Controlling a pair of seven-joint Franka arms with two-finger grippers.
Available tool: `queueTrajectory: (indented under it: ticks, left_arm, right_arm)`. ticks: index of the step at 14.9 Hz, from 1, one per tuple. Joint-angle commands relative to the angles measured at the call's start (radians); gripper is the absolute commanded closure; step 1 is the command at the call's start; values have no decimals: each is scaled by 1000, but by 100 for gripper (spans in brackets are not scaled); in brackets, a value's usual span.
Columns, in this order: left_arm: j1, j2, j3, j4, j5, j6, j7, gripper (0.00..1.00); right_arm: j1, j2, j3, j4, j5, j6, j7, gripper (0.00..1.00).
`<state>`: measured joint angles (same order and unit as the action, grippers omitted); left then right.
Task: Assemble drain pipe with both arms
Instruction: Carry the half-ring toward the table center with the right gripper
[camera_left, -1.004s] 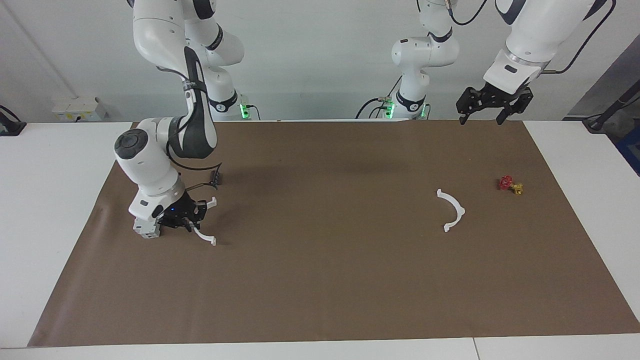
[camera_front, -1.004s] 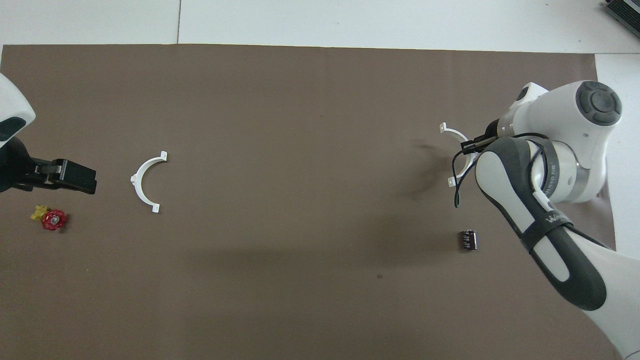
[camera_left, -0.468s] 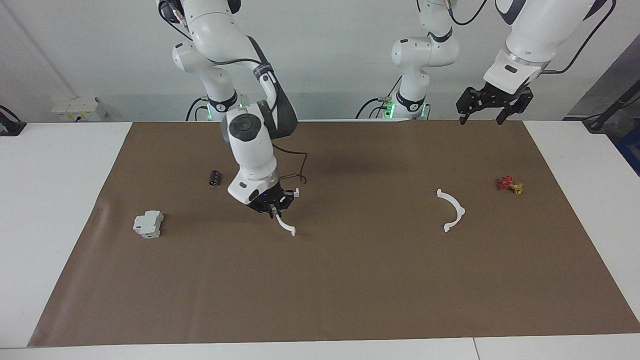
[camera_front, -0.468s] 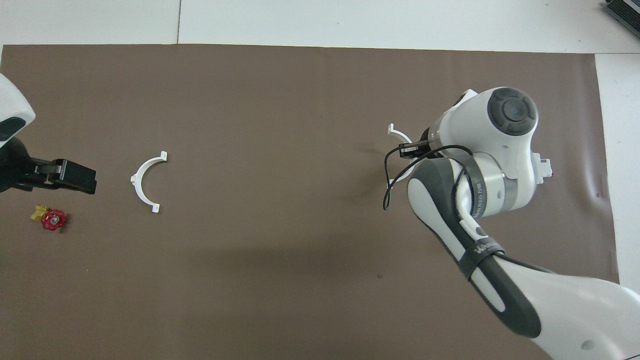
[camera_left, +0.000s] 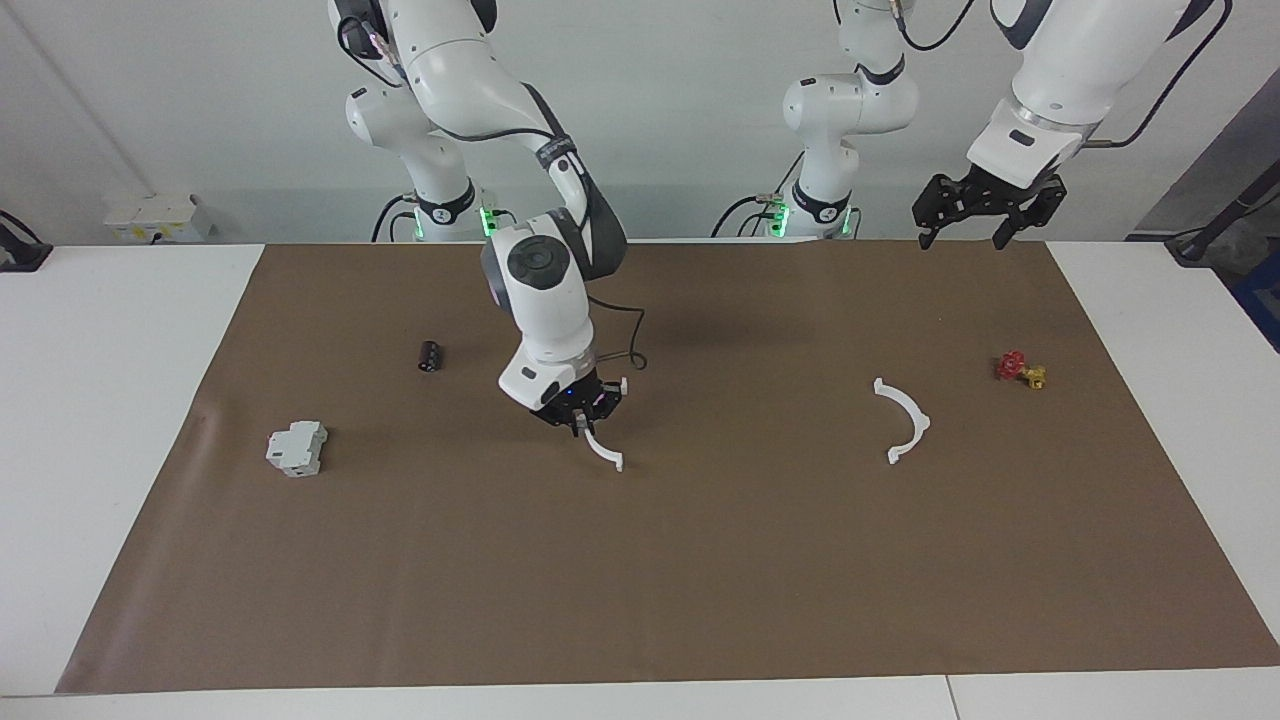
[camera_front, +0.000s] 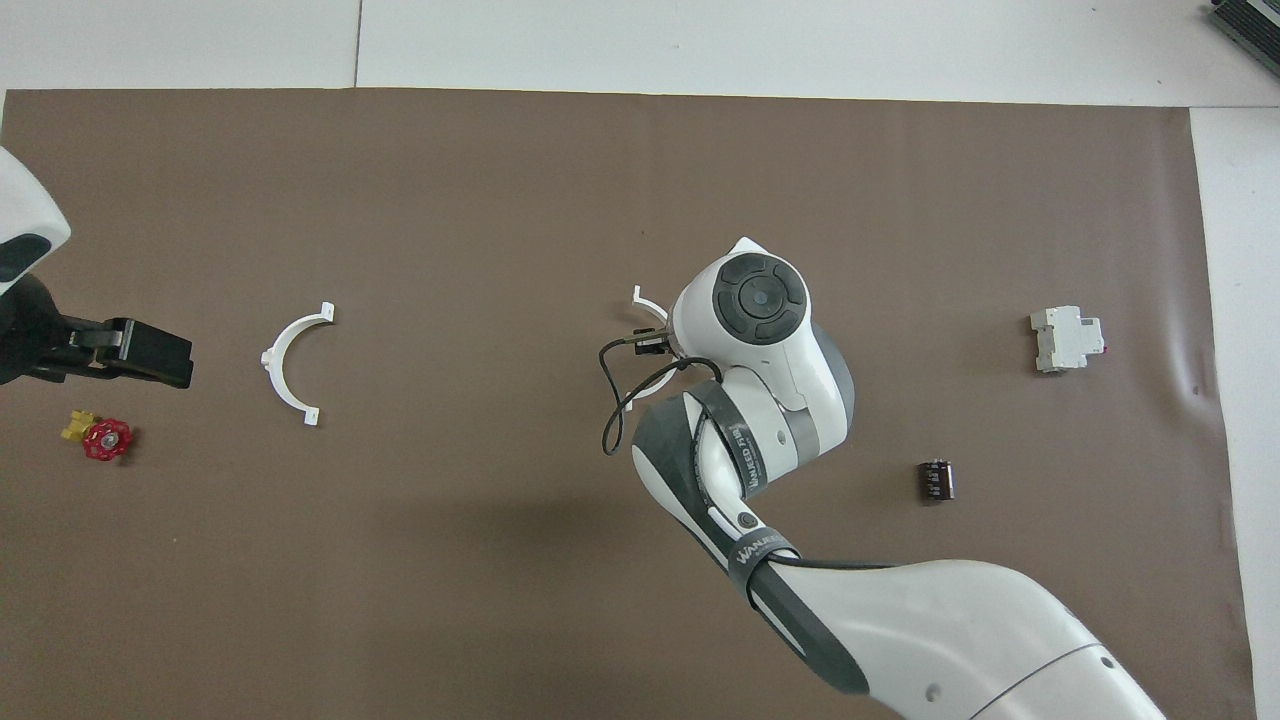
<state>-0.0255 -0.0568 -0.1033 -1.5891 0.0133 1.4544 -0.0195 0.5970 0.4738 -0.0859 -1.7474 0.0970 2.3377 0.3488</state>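
Next, my right gripper releases its white arc on the mat, about halfway (camera_front: 644, 371) between the lying arc and the grey-white block.
The drain pipe is in two white half-ring arcs. One arc (camera_left: 922, 422) lies on the brown mat toward the left arm's end; it also shows in the overhead view (camera_front: 270, 357). My right gripper (camera_left: 581, 414) is shut on the other arc (camera_left: 604, 453) and holds it low over the middle of the mat. In the overhead view the right wrist hides the middle of this arc, and both tips show. My left gripper (camera_left: 985, 218) is open and empty. It waits raised over the mat's edge by the robots, and it shows at the overhead view's edge (camera_front: 150, 352).
A grey-white boxy block (camera_left: 296, 447) (camera_front: 1066, 339) and a small black cylinder (camera_left: 430, 355) (camera_front: 936, 479) lie toward the right arm's end. A small red and yellow valve (camera_left: 1018, 369) (camera_front: 100, 437) lies toward the left arm's end, beside the lying arc.
My right gripper has carried its arc from beside the grey-white block toward the middle of the mat, uncovering the block. The left arm and the lying arc have not moved.
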Motion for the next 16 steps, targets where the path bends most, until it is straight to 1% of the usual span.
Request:
queueTrajectory:
  ticks: [1,5,9,10,11,12,14,16]
  left_arm:
    - [4,-17,-1,-11,1,-11,-4,0]
    - [4,-17,-1,-11,1,-11,-4,0]
    - [6,-17,-1,-11,1,-11,-4,0]
    - [4,-17,-1,-11,1,-11,-4,0]
    - [4,-17,-1,-11,1,-11,-4,0]
    - [4,-17,-1,-11,1,-11,-4,0]
    - [4,-17,-1,-11,1,-11,-4,0]
    - [4,-18,-3,-11,1,-28,0,0]
  right_arm:
    - [21,28,-1,16,-23,28,29,100]
    - [24,28,-1,6,-34,29,29,100]
    - [38,26,-1,-37,-36,80,29,100]
    - [41,26,-1,-37,-37,80,29,90]
    - [43,26,-1,-37,-37,80,29,56]
    - [49,25,-1,-35,-37,75,30,1]
    - [58,19,-5,-24,-42,58,30,0]
    - [47,-12,-15,-6,-40,3,35,0]
